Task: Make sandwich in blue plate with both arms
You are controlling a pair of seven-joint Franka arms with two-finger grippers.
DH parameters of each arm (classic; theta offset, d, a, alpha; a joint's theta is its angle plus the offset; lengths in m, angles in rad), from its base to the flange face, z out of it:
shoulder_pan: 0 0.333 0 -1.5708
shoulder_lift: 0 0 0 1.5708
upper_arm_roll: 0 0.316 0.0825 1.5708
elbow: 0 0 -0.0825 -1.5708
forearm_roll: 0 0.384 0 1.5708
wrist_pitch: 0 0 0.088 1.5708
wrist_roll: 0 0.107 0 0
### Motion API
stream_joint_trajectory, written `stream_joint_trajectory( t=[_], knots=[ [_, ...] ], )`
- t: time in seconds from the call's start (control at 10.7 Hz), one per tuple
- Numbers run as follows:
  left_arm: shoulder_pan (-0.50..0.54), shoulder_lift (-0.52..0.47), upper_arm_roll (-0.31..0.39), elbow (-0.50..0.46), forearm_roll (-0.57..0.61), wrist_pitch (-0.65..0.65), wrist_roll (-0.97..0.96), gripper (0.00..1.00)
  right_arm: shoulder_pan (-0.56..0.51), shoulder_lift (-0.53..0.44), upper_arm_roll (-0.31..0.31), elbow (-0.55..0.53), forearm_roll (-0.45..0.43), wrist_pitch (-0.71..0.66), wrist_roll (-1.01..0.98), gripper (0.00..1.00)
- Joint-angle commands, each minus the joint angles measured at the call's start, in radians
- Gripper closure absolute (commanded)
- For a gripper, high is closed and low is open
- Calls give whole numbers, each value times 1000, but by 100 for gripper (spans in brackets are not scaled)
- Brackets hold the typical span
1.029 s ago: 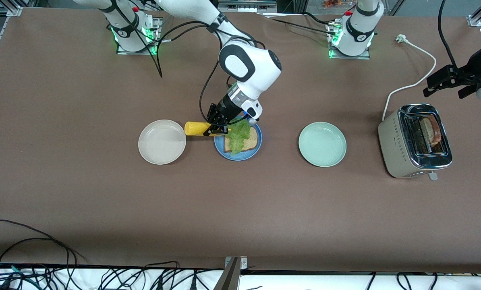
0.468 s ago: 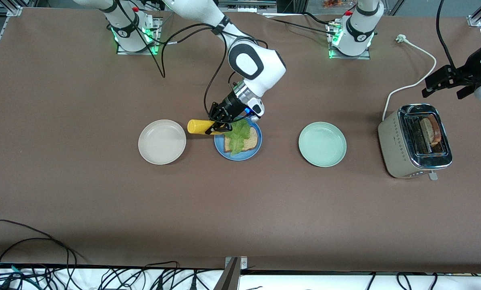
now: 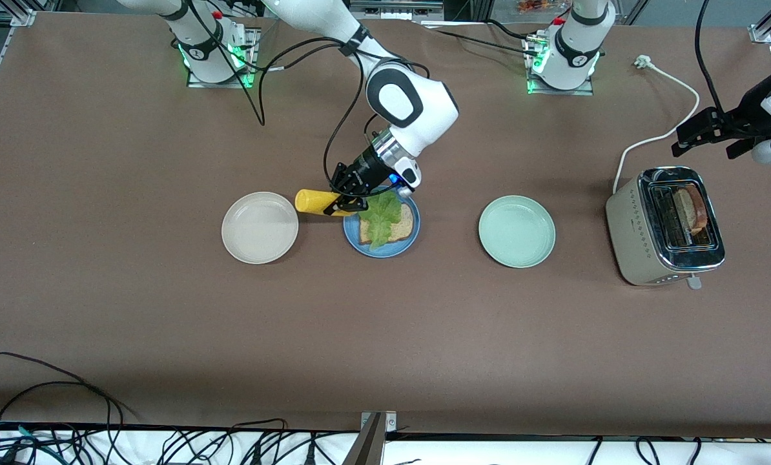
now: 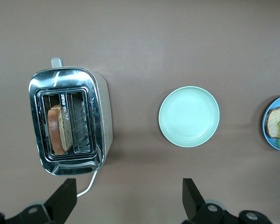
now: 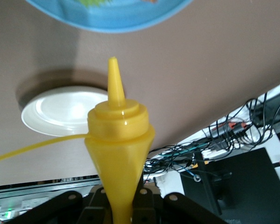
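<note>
The robot's left gripper will next close on the top crust (image 3: 699, 205) (image 4: 56, 136) of the bread slice that pokes up out of the toaster's slot.
The blue plate (image 3: 385, 253) holds one bread slice (image 3: 403, 223) with a green lettuce leaf (image 3: 380, 219) on top. My right gripper (image 3: 347, 197) is shut on a yellow squeeze bottle (image 3: 314, 201), which lies tilted over the plate's edge toward the cream plate. In the right wrist view the bottle (image 5: 119, 135) points its nozzle at the blue plate (image 5: 121, 18). A second bread slice (image 3: 690, 210) stands in the toaster (image 3: 664, 226). My left gripper (image 3: 708, 139) hangs open and empty over the table beside the toaster (image 4: 70, 121), with its fingers (image 4: 65, 196) wide apart.
A cream-white plate (image 3: 259, 227) lies beside the blue plate toward the right arm's end. A pale green plate (image 3: 516, 231) lies between the blue plate and the toaster. The toaster's white cord (image 3: 657, 139) runs toward the left arm's base. Cables hang along the table's near edge.
The right wrist has swung a little toward the left arm's end, and the bottle has stayed tilted over the blue plate's edge. The left gripper has drifted slightly toward the toaster's cord.
</note>
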Motion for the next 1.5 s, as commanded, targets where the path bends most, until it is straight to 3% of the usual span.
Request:
stream_joint_trajectory(
  t=[0.0,0.37,0.65,0.94,1.12,1.4],
  knots=[
    [6,-21,0,-24,-11,30,17,0,-81,-48,-15,106,191,-27,-27,86],
    [11,-6,24,-41,46,56,19,1,-241,-68,-13,223,536,-11,-29,86],
    [11,-6,84,-117,45,139,80,2,-417,-121,-12,235,943,-8,-26,86],
    [12,8,119,-197,48,238,76,5,-556,-157,-9,235,1217,-20,-105,86],
    [14,23,147,-267,48,347,76,8,-629,-163,-7,229,1334,-43,-232,86],
    [14,75,170,-283,95,407,74,10,-729,-163,-7,228,1406,-137,-503,87]
  ],
)
